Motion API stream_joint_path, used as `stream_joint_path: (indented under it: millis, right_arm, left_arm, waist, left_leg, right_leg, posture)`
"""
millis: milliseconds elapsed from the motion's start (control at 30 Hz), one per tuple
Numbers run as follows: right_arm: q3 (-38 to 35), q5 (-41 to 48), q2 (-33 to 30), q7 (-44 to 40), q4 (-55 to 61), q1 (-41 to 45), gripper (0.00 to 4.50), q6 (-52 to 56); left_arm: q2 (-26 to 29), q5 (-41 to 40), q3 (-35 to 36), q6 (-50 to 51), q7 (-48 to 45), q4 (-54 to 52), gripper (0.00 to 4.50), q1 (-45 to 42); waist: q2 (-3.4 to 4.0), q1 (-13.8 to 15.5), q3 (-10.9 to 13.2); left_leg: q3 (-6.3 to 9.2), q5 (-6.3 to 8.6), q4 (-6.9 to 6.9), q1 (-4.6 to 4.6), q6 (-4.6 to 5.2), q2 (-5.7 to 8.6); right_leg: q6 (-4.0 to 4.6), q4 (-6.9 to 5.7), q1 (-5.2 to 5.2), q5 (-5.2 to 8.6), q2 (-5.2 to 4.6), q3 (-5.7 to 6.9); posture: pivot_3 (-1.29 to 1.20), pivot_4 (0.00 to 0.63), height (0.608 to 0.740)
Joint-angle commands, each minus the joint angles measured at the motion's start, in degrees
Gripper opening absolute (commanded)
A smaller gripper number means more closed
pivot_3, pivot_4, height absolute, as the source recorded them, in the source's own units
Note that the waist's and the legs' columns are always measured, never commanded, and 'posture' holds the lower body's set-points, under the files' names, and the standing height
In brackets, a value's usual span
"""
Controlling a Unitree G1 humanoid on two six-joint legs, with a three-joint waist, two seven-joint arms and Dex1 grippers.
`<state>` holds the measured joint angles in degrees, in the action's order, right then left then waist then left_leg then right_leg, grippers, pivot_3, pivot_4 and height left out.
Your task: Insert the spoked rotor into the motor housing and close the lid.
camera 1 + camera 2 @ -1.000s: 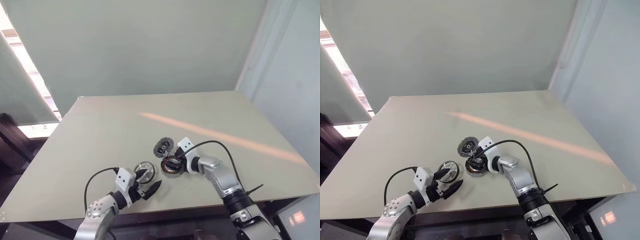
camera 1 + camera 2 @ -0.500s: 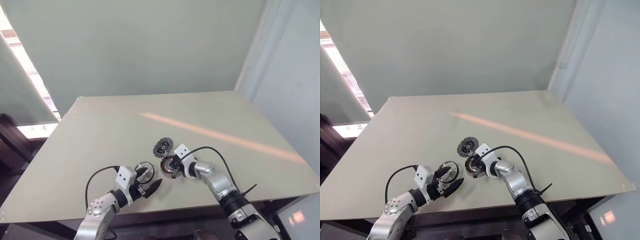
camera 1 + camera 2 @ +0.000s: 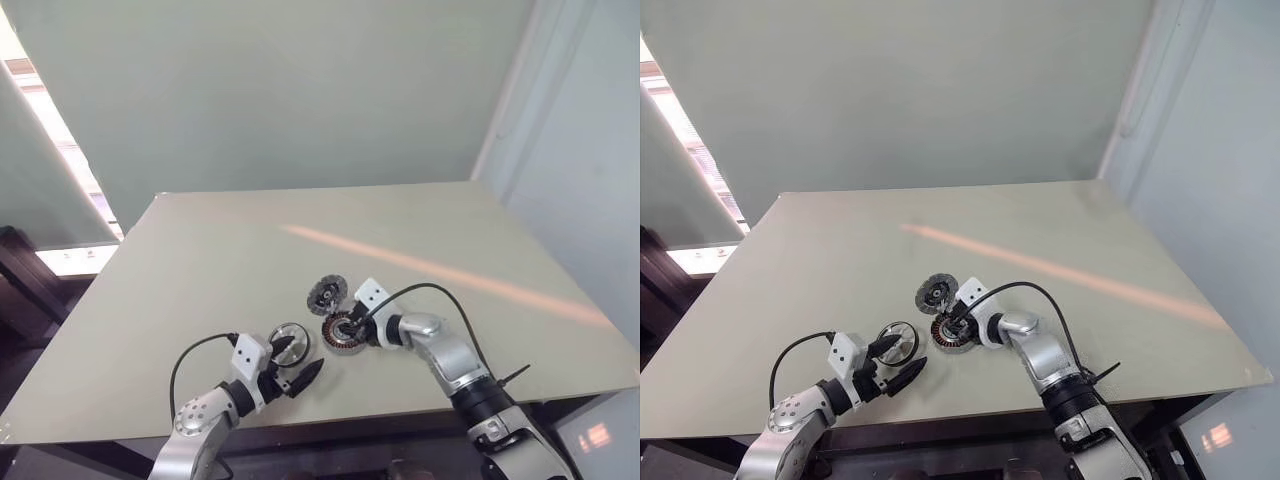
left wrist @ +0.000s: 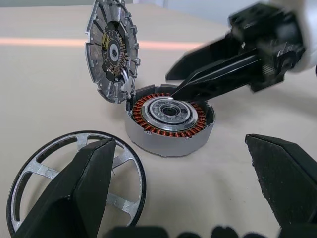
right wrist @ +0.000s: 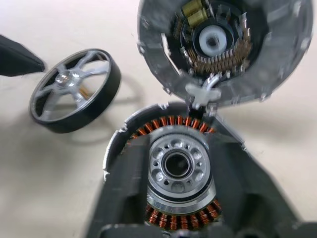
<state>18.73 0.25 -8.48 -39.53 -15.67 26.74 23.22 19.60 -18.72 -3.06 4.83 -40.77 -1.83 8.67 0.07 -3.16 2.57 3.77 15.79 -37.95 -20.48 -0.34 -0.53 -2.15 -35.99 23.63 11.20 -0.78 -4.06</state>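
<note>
Next, I pinch the motor housing's side (image 4: 166, 144) with my right gripper and turn the lid aside, because my right gripper's fingers straddle the hub inside the motor housing where the spoked rotor must go.
The motor housing (image 4: 168, 130), a silvery cup with copper windings around a pale hub, sits on the table. Its lid (image 4: 111, 49) stands upright, hinged at the housing's rim. The spoked rotor (image 4: 74, 183), a dark-rimmed ring with silver spokes, sits tilted just left of the housing, partly raised off the table. My right gripper (image 3: 349, 325) reaches over the housing from the right, open, with one finger (image 5: 124, 198) on each side of the hub. My left gripper (image 3: 297, 360) is open and empty near the front edge, its fingers (image 4: 84, 188) wide apart right by the rotor.
The pale table (image 3: 200, 260) ends close to my left gripper at the front, and its right edge lies past my right arm. A black cable loops over each wrist.
Half a second ago my right gripper had pushed left over the housing; it has since drawn back a little to the right. The left arm, rotor, housing and lid have stayed put.
</note>
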Motion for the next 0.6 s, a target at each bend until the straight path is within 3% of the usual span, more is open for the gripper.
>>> stream_joint_path:
  millis: [33,167,367,600]
  right_arm:
    - [2.1,-1.4,-2.9,-2.6,6.6,0.6,3.16,0.1]
    - [6.4,-3.9,-7.6,-6.7,9.9,1.0,4.48,0.2]
    - [13.2,-9.0,-12.9,-11.2,12.2,1.7,4.48,-1.8]
    - [16.1,-13.3,-13.0,-11.3,8.7,3.4,4.48,-6.2]
  left_arm:
    - [0.1,0.1,0.6,-1.0,-0.3,-0.6,4.5,-0.7]
    - [0.0,0.1,0.4,-0.9,-0.4,-0.4,4.5,-1.0]
    - [0.2,0.3,0.3,-0.8,-0.6,0.0,4.5,-1.4]
    - [0.7,0.5,0.6,-1.0,-0.9,0.4,4.5,-1.5]
  waist:
    - [0.0,0.0,0.0]
    - [0.0,0.0,0.0]
    - [-0.01,0.1,0.0]
    - [-0.01,0.1,0.0]
  left_leg:
    - [0.0,0.0,-0.01,0.0,0.0,0.0]
    - [-0.01,0.0,-0.02,0.0,0.0,0.0]
    - [0.0,0.0,-0.01,0.0,0.0,0.0]
    - [-0.01,0.0,-0.03,0.01,0.0,0.0]
  right_leg:
    - [0.0,0.0,0.0,0.0,0.0,0.0]
    - [0.0,0.01,-0.01,0.0,-0.01,0.01]
    - [0.0,0.03,0.0,0.0,0.0,0.02]
    - [0.0,0.02,0.0,0.0,0.0,0.02]
  posture:
    - [0.0,0.0,0.74]
    - [0.0,0.0,0.74]
    - [0.0,0.0,0.74]
    - [0.0,0.0,0.74]
